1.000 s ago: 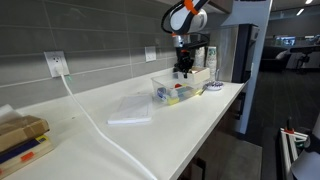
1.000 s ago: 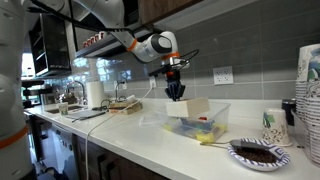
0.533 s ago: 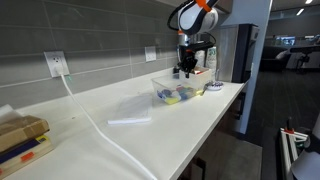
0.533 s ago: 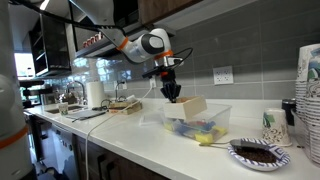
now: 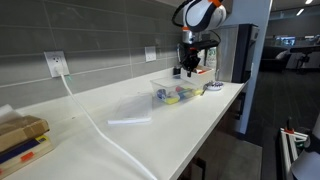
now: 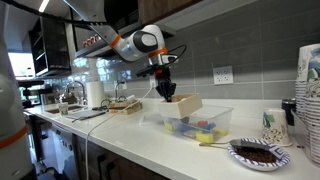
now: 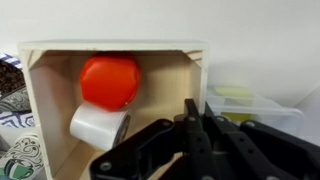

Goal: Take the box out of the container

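Next, my gripper releases the box, now hanging tilted just above the container, on the white counter (image 5: pixel 192 98) close in front of the container.
The box (image 6: pixel 187 104) is small, tan and open-topped, and hangs tilted just above the container (image 6: pixel 196 126), a clear plastic bin with colourful items inside. My gripper (image 6: pixel 167 92) is shut on one wall of the box. In the wrist view the box (image 7: pixel 55 110) holds a red round item and a white cylinder, and my gripper's fingers (image 7: pixel 196 122) pinch its right wall. The box (image 5: pixel 199 71), my gripper (image 5: pixel 187 68) and the container (image 5: pixel 174 94) also show in an exterior view. The bin's whitish lid (image 5: pixel 130 110) lies flat on the counter beside it.
A round blue-and-white plate of something dark and a cup (image 6: pixel 272 125) sit past the bin, by stacked paper cups (image 6: pixel 310 90). A larger cardboard box (image 5: pixel 20 138) is at the counter's other end. A white cable (image 5: pixel 92 118) runs from a wall outlet (image 5: pixel 56 64) across the counter.
My gripper has risen and shifted sideways with the box in it, lifting the box higher over the bin. The bin and lid have not moved.
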You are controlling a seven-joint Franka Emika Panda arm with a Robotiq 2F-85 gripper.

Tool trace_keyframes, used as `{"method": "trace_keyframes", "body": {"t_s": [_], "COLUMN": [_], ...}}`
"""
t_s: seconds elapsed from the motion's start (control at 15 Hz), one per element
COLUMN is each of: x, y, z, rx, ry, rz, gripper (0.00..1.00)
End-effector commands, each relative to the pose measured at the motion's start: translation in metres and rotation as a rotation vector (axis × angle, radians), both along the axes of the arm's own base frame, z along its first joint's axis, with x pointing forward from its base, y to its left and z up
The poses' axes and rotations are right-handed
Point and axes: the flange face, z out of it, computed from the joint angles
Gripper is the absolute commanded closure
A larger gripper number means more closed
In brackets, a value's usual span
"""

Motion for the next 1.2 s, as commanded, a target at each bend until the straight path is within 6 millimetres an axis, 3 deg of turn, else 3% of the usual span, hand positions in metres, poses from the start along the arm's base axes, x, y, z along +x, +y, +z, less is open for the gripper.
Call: {"method": "trace_keyframes", "body": {"t_s": [0.0,0.67,0.87,1.13], "x": [-0.032,-0.085,-0.089,-0.078], "y": [0.029,0.087,0.090,0.080], "z": [-0.008,-0.037,-0.048,-0.052], "rx": [-0.035,-0.027,-0.017,0.012], "ry": [-0.027,-0.064,-0.029,-0.038], "rz": [0.041,0.095,0.106,0.093], "gripper": [0.98,0.98,0.98,0.98]}}
